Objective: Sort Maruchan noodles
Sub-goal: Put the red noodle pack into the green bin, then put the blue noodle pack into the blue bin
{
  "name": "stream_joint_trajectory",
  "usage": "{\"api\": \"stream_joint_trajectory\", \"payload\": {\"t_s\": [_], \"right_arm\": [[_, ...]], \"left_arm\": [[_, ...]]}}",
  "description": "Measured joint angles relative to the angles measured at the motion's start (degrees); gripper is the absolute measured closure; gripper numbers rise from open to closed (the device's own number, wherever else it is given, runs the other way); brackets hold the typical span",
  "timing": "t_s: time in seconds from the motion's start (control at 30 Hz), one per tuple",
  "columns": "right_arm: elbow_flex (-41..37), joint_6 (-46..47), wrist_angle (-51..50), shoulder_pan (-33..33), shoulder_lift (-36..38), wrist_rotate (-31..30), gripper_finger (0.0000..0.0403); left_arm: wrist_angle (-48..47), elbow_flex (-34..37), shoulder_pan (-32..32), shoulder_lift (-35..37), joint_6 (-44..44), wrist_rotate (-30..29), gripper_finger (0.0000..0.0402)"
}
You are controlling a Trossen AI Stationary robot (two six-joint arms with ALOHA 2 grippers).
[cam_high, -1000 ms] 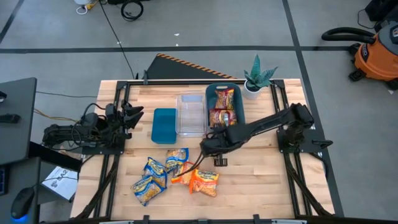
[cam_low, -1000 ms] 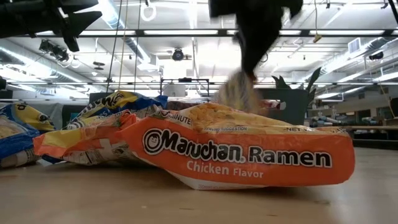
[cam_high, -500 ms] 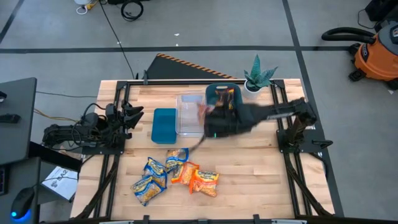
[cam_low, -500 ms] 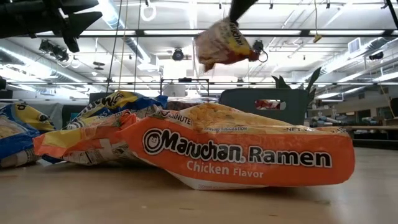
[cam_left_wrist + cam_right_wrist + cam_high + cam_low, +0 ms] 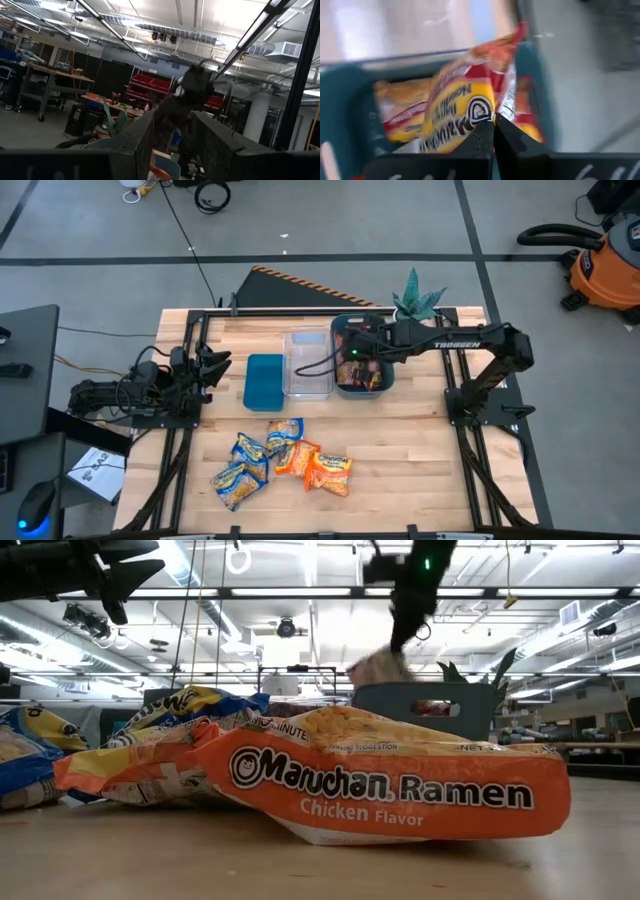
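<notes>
Next, I need to move my left gripper to the middle of the farthest blue-and-yellow packet (image 5: 284, 437), the one against the orange packets, and close it there.
My right gripper (image 5: 352, 356) is over the teal bin (image 5: 385, 376) at the table's far side, shut on a dark red noodle packet (image 5: 465, 100). In the low view this packet (image 5: 380, 667) hangs just above the bin's rim (image 5: 425, 700). More dark red packets (image 5: 395, 107) lie inside the bin. Blue-and-yellow packets (image 5: 248, 452) and orange packets (image 5: 329, 471) lie flat in a loose pile near the table's near edge. My left gripper (image 5: 216, 366) waits open at the table's left edge. My right gripper pinches the dark red packet by its crinkled edge (image 5: 504, 111) between the two shut fingers (image 5: 481, 137). The fingers come from above, pointing down. The packet hangs below them over the teal bin; whether it touches the packets inside I cannot tell.
A clear plastic bin (image 5: 308, 365) stands left of the teal one, and a flat teal bin (image 5: 264, 382) lies left of that. A small potted plant (image 5: 415, 305) stands at the far right corner. Bare wood lies between the bins and the pile.
My right gripper lifted a dark red packet off the table by the pile, carried it up and toward the far edge, and has come down over the teal bin. The packet swung beneath the fingers and now hangs low at the bin's rim. The pile stayed put.
</notes>
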State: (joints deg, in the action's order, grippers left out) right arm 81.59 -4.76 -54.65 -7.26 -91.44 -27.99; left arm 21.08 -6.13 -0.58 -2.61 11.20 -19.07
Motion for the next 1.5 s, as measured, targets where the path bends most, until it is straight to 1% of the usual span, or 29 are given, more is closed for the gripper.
{"api": "stream_joint_trajectory", "payload": {"t_s": [0.07, 0.13, 0.2, 0.3, 0.43, 0.47, 0.53, 0.57, 0.67, 0.77, 0.93, 1.1, 1.23, 1.27, 1.33, 1.37, 1.5], "right_arm": [[-4.8, -2.0, 4.6, -1.9, 0.4, 2.9, 0.0393], [-8.3, -2.8, 8.1, -3.5, 0.7, 3.1, 0.0386], [-9.9, -2.8, 8.8, -5.2, 0.7, 3.2, 0.0372], [-9.6, -2.1, 5.9, -6.9, 0.8, 2.6, 0.0348], [-5.5, 1.2, -2.5, -7.6, 2.9, -2.8, 0.0322], [-4.4, 2.7, -4.6, -7.5, 3.7, -3.4, 0.0318], [-3.7, 6.2, -6.3, -6.3, 6.1, -2.4, 0.0314], [-3.9, 7.2, -5.8, -5.2, 7.8, -0.8, 0.0313], [-7.1, 8.0, -2.1, -0.8, 12.8, 0.8, 0.0313], [-13.6, 7.7, 5.5, 4.0, 18.1, 0.3, 0.0314], [-26.3, 3.3, 24.2, 10.3, 25.8, 0.2, 0.0313], [-35.3, -2.4, 42.9, 13.4, 29.9, 0.7, 0.0314], [-37.8, -1.3, 45.9, 13.7, 31.0, 0.9, 0.0313], [-38.0, -1.1, 46.0, 13.7, 31.1, 0.7, 0.0314], [-38.6, -0.1, 45.6, 14.0, 31.8, 0.6, 0.0315], [-39.0, 0.0, 46.1, 14.2, 32.0, 0.6, 0.0315], [-41.0, -0.9, 46.7, 15.5, 33.1, 0.5, 0.0316]], "left_arm": [[0.0, 0.0, 0.0, 0.0, 0.0, 0.0, 0.026], [0.0, 0.0, 0.0, 0.0, 0.0, 0.0, 0.026], [0.0, 0.0, 0.0, 0.0, 0.0, 0.0, 0.026], [0.0, 0.0, 0.0, 0.0, 0.0, 0.0, 0.026], [-0.1, 0.0, 0.0, 0.0, 0.0, 0.0, 0.026], [-0.1, 0.0, 0.0, 0.0, 0.0, 0.0, 0.026], [-0.1, 0.0, 0.0, 0.0, -1.1, 0.0, 0.026], [-0.1, 0.0, 0.0, 0.0, -2.3, 0.0, 0.026], [-0.1, 0.0, 0.0, 0.0, -4.7, 0.0, 0.026], [0.0, 0.0, 0.0, 0.0, -3.7, 0.0, 0.026], [1.2, 0.0, 0.0, 0.0, -2.8, -0.1, 0.026], [4.7, 0.0, 0.0, 0.0, -1.8, -1.6, 0.026], [4.8, 0.0, 0.0, 0.0, 4.6, -1.6, 0.026], [4.8, 0.0, 0.0, 0.0, 4.8, -0.8, 0.026], [5.0, -0.1, 0.0, -0.3, 4.0, 2.7, 0.026], [4.5, -0.2, 0.0, -0.7, 5.1, 4.1, 0.026], [-2.2, -3.5, 0.0, -5.5, 12.3, 4.9, 0.026]]}}
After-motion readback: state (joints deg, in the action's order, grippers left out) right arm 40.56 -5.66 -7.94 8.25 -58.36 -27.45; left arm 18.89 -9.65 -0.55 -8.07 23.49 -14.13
